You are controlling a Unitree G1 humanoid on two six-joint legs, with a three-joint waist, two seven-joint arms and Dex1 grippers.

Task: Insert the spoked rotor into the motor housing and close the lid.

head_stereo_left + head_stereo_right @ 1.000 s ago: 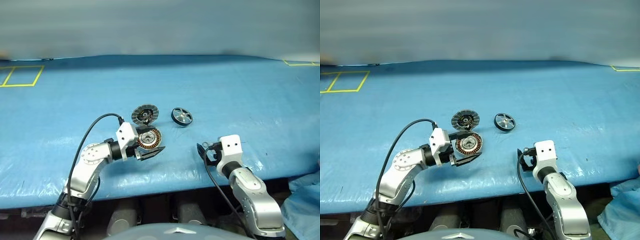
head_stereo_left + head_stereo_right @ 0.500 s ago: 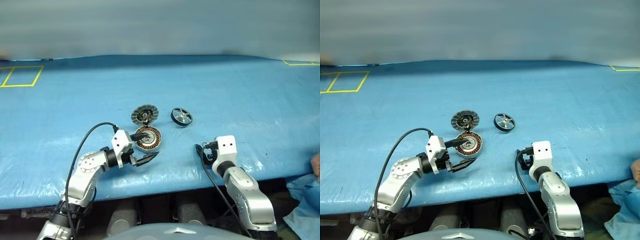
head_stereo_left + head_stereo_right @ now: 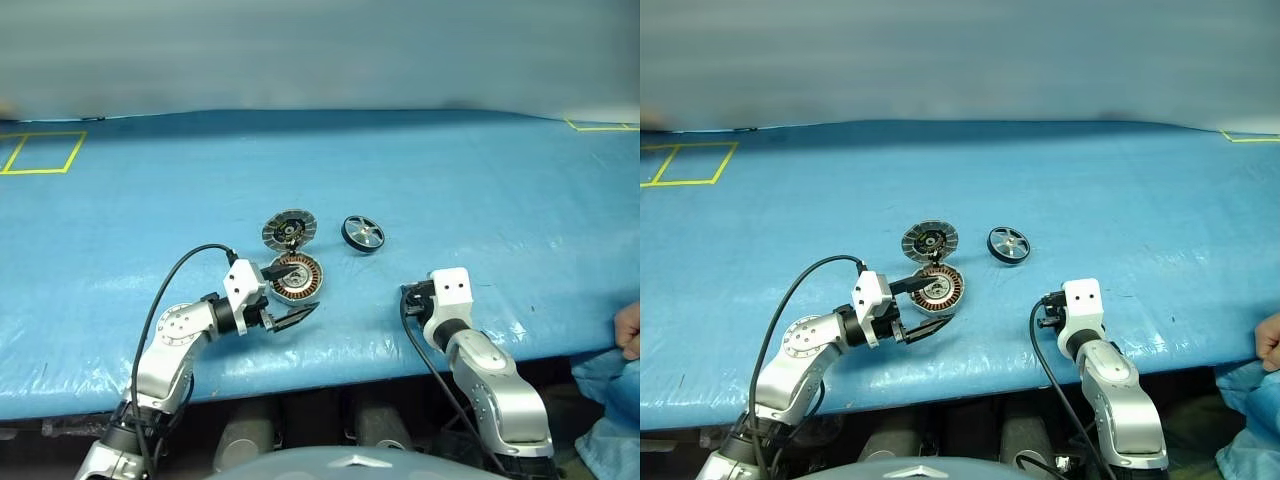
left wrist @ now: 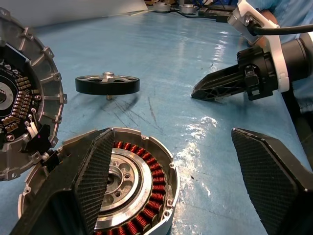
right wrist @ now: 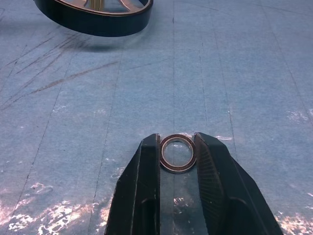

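Next, my right gripper releases the small metal ring once it is in place in the central hole of the open motor housing (image 3: 295, 277).
The motor housing (image 3: 305, 281) lies open on the blue table, copper windings showing, with the ribbed lid (image 3: 289, 229) standing up behind it, its inner face showing. The spoked rotor (image 3: 363, 233) lies apart to the right, also seen as the black-rimmed rotor (image 4: 107, 83). My left gripper (image 3: 305, 288) is open: one finger reaches over the housing (image 4: 142, 191), the other stays on its near side. Nearer the table's front edge, right of the housing, my right gripper (image 5: 177, 142) is shut on a small metal ring (image 5: 178, 170), short of the rotor (image 5: 98, 19).
A person's hand (image 3: 628, 328) shows at the right edge past the table's front. Yellow tape squares (image 3: 40, 152) mark the far left and far right corners. Crumpled blue cloth (image 3: 610, 400) hangs below the front edge at right.
My right gripper's fingers have closed together. A person's hand has come into view at the right edge. The motor parts have not moved.
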